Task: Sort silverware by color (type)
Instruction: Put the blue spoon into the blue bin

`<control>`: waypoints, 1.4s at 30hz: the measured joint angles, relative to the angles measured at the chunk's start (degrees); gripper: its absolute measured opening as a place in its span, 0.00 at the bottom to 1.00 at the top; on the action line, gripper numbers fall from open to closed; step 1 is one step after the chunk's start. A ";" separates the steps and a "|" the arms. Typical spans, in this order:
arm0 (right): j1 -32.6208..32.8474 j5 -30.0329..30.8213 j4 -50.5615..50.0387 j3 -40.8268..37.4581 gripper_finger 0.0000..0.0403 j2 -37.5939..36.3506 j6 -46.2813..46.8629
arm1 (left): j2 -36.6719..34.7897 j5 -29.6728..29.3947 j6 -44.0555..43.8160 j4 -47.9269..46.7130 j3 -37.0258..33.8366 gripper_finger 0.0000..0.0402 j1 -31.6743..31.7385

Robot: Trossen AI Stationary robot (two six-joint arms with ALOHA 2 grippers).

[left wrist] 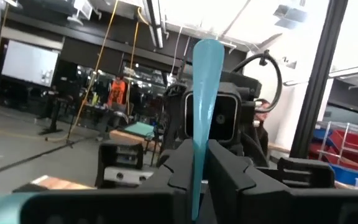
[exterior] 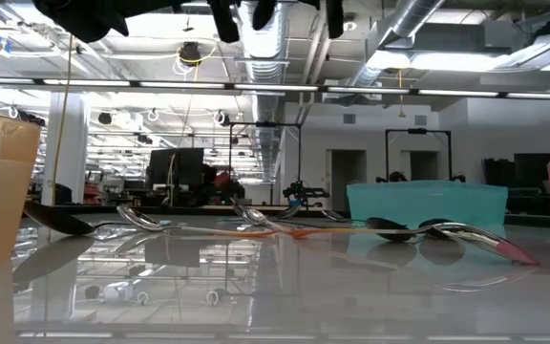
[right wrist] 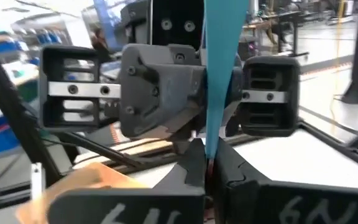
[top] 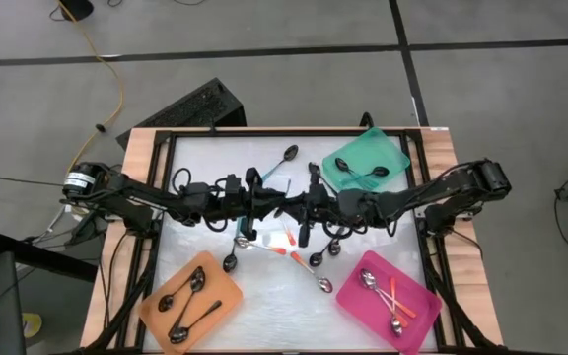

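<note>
Next, my right gripper releases the teal-handled spoon atop the spoons in the teal tray [top: 354, 172]. The teal-handled spoon is now above the table's middle.
My two grippers meet nose to nose above the middle of the table, the left gripper [top: 272, 205] coming from the left and the right gripper [top: 302, 209] from the right. Both are shut on one teal-handled spoon [left wrist: 204, 93], whose handle [right wrist: 221, 50] also shows in the right wrist view. Its bowl is hidden. Loose spoons [top: 309, 261] lie on the white table below, one [top: 230, 261] near the orange tray. In the low view several spoons [exterior: 256, 220] rest flat on the tabletop. My left gripper [left wrist: 194, 180] pinches the narrow part of the teal handle [left wrist: 196, 158] between its two fingers. The wide rounded end [left wrist: 207, 53] sticks out past the fingertips. The spoon is clear of the table. My right gripper [right wrist: 207, 168] pinches the same teal handle [right wrist: 211, 140] between its two fingers, coming level from the table's right. The handle runs out past the fingertips in front of the left gripper. Where the two holds lie relative to each other on the handle is hidden.
An orange tray [top: 215, 314] with several dark spoons sits at the near left, a pink tray [top: 417, 296] with spoons at the near right, and a teal tray [top: 348, 148] with two spoons at the far right. A black frame borders the table.
</note>
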 joint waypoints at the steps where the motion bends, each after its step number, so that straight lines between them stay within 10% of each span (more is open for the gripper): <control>1: 0.01 1.22 -0.99 0.00 0.02 -0.42 -0.04 | 0.00 -0.12 -0.26 -0.40 0.00 0.09 0.00; 12: -1.05 12.76 -25.01 0.00 0.02 -13.30 -0.17 | -0.24 -0.87 -2.87 -1.90 -0.01 0.39 -0.22; 24: -14.59 24.90 -66.50 -0.39 0.02 -17.24 8.20 | -0.24 -0.88 -7.64 -9.30 -0.04 0.42 -0.24; 42: -28.22 21.30 -67.30 -10.19 0.02 -2.56 14.78 | -0.26 -0.13 -7.84 -13.82 -0.06 0.42 -0.24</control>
